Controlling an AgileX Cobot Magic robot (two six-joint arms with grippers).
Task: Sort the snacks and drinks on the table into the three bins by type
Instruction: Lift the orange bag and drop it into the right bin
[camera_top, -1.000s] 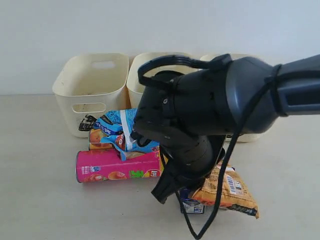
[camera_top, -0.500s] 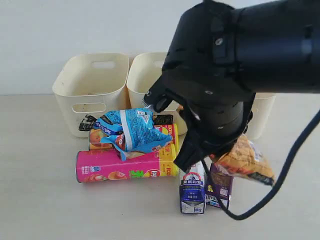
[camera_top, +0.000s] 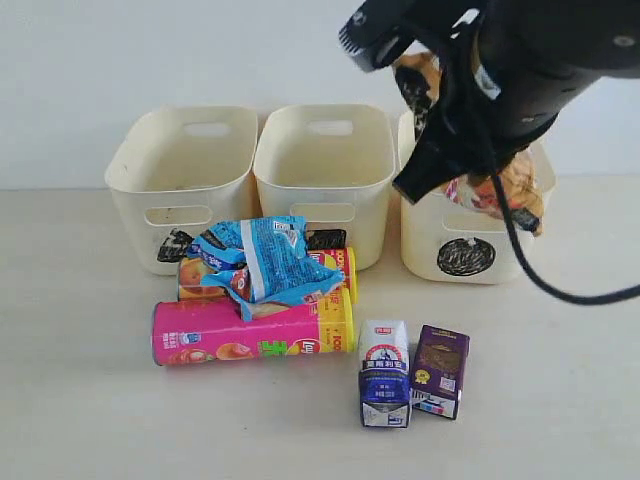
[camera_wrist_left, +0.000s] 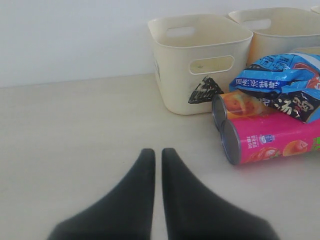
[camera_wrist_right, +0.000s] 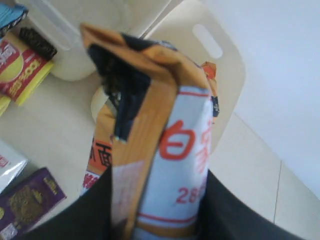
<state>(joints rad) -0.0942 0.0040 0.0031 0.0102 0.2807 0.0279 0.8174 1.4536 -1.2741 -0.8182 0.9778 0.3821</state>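
The orange foil bag, not yet over the circle-marked bin (camera_top: 454, 186), will drop from my right gripper inside that bin, as my right gripper lets go of it toward the side nearest the middle bin.
My right gripper (camera_wrist_right: 157, 176) is shut on the orange foil bag (camera_wrist_right: 150, 120), which hangs in the air in front of the circle-marked bin (camera_top: 465, 250) at the right. On the table (camera_top: 80, 400) the blue foil bag (camera_top: 265, 260) lies on top of the yellow-orange can (camera_top: 335, 268) and the pink can (camera_top: 240, 335). The white and blue carton (camera_top: 385, 375) and the dark purple carton (camera_top: 440, 370) stand side by side in front. My left gripper (camera_wrist_left: 157, 152) is shut on nothing, low over bare table left of the pink can (camera_wrist_left: 280, 140).
The triangle-marked bin (camera_wrist_left: 200, 60) stands at the back left and the middle bin (camera_top: 320, 160) beside it, its mark mostly hidden by the snacks. The dark right arm (camera_top: 520, 60) fills the upper right of the exterior view. A pale wall runs behind the bins.
My right arm has risen from the table's front right with the orange bag, which is not yet above the circle bin. Both cartons now stand in plain view.
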